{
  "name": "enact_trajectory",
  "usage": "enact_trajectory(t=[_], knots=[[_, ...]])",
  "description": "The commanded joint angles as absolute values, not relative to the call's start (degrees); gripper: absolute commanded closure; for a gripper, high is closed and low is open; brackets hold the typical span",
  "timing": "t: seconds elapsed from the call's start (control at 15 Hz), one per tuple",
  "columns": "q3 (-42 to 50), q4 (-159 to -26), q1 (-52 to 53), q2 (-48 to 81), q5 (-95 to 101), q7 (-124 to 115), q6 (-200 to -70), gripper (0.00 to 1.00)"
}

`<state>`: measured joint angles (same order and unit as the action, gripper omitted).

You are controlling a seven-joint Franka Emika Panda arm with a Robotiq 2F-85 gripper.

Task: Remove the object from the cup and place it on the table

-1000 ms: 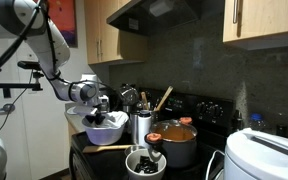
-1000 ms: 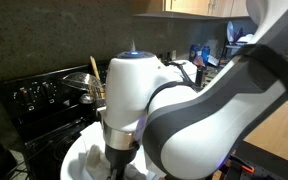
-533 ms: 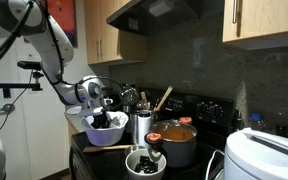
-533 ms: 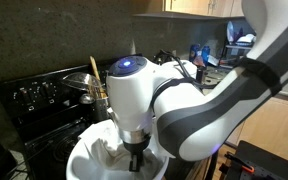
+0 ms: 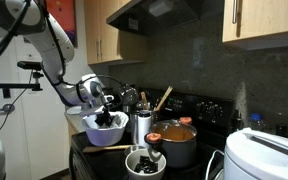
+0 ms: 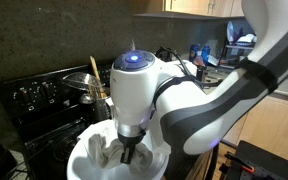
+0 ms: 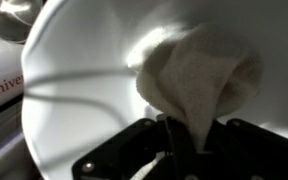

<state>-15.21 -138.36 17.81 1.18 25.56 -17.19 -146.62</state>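
Note:
I will release the white cloth on the black stove (image 5: 114, 157) between the wooden spoon and the small bowl.
A large white bowl (image 5: 103, 134) stands on the black stove; no cup shows. A crumpled beige cloth (image 7: 200, 72) lies inside it, also seen in an exterior view (image 6: 101, 153). My gripper (image 7: 187, 142) reaches down into the bowl, and its two black fingers are closed on a pinched fold of the cloth. In both exterior views the gripper (image 5: 106, 118) (image 6: 130, 154) sits inside the bowl's rim (image 6: 81, 158). The fingertips are partly hidden by the cloth.
A steel canister with wooden utensils (image 5: 142, 124) stands next to the bowl. A pot with orange-red contents (image 5: 174, 140), a small white bowl with dark pieces (image 5: 144, 162) and a wooden spoon (image 5: 102, 149) lie near it. A white appliance (image 5: 264, 155) stands at the right. Cabinets hang above.
The gripper has shifted a little within the bowl and turned at the wrist. The cloth now shows bunched up beside the fingers.

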Motion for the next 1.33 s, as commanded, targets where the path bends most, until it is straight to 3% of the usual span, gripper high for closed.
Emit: enact_trajectory(t=[0.0, 0.47, 0.87, 1.27], knots=[[-15.6, -139.3, 17.1, -4.8, 12.3, -8.5, -145.2, 0.97], [-10.3, -139.3, 16.3, -22.2, -4.8, 4.0, -139.8, 0.97], [-5.4, -140.0, 7.1, -37.3, 3.3, 1.1, -130.0, 0.97], [-1.5, -140.0, 1.7, -43.4, 7.8, 3.8, -117.5, 0.97]])
